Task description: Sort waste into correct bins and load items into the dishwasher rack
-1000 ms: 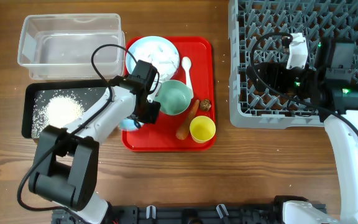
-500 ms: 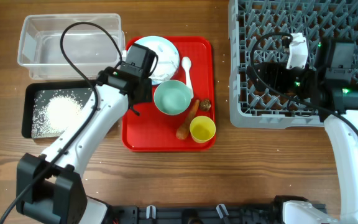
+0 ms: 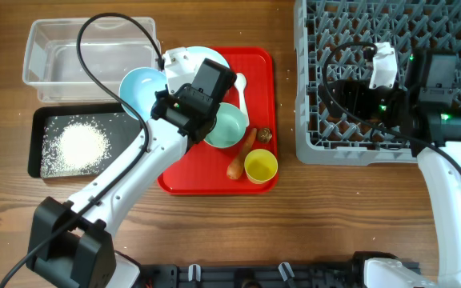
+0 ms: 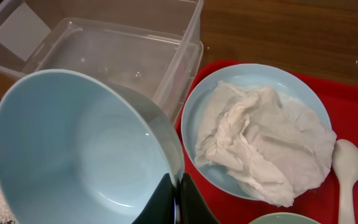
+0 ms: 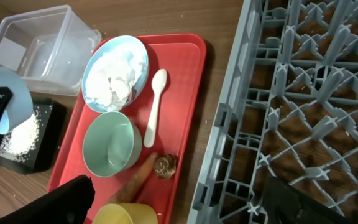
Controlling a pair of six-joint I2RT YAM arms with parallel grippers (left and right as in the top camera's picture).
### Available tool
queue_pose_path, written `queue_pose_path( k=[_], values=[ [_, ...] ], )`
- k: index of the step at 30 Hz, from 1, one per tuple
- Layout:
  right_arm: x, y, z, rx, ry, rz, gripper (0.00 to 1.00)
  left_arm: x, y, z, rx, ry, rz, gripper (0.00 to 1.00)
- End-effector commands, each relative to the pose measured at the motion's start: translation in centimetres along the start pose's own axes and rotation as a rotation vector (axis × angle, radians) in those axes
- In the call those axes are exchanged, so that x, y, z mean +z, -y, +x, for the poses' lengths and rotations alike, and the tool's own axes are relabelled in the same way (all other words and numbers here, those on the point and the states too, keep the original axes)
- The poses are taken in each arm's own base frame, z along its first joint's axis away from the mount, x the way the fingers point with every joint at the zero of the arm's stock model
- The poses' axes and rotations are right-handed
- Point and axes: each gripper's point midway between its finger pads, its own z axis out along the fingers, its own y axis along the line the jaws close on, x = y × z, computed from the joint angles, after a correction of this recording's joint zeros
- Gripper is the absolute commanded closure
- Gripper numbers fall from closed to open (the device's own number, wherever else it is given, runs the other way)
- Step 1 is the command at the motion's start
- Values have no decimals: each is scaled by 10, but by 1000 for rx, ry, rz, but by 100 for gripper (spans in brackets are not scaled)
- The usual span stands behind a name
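Observation:
Next, I release the pale blue bowl with my left gripper on the red tray's near corner point(image 3: 184, 165) closest to the black tray.
My left gripper point(image 4: 176, 202) is shut on the rim of a pale blue bowl point(image 4: 79, 149), held tilted above the corner between the clear tub point(image 3: 86, 48) and the black tray point(image 3: 42, 120). In the overhead view the gripper point(image 3: 166, 102) covers part of the plate, and the bowl point(image 3: 141, 90) is left of the plate. White rice point(image 3: 78, 142) lies in the black tray. Crumpled tissue point(image 4: 260, 137) lies on the pale blue plate point(image 4: 303, 87). The white spoon point(image 3: 241, 92), green bowl point(image 3: 224, 126), carrot point(image 3: 240, 156), brown lump point(image 3: 265, 135) and yellow cup point(image 3: 260, 166) are on the red tray. My right gripper point(image 5: 182, 202) is open and empty over the grey rack's point(image 3: 390, 72) left edge.
The red serving tray point(image 3: 214, 180) lies between the bins and the rack. The clear tub holds nothing I can see. A strip of bare wood point(image 3: 285, 104) separates the red tray from the rack. No red wrapper shows.
My left arm has swung from the red tray's left edge toward the back. The blue bowl now shows, tilted beside the tub. The right arm has not moved.

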Motion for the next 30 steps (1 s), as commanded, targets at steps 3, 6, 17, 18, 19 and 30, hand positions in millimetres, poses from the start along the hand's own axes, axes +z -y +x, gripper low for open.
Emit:
queue_pose_path(
  k=[3,6,17,18,19,30],
  values=[
    [1,6,-7,-2,11,37,10,-6,8,-5,25,-3,54,96],
    [1,6,-8,10,15,37,10,-8,26,8,51,-74,158,96],
    [1,5,-12,91,32,32,10,-19,62,23,192,-147,379,96],
    [1,5,-12,90,32,32,10,-21,68,24,213,-147,413,96],
    [1,5,-12,90,33,33,10,-23,73,24,229,-149,445,96],
    [0,6,-15,63,45,35,10,-52,82,9,192,-124,584,96]
  ],
)
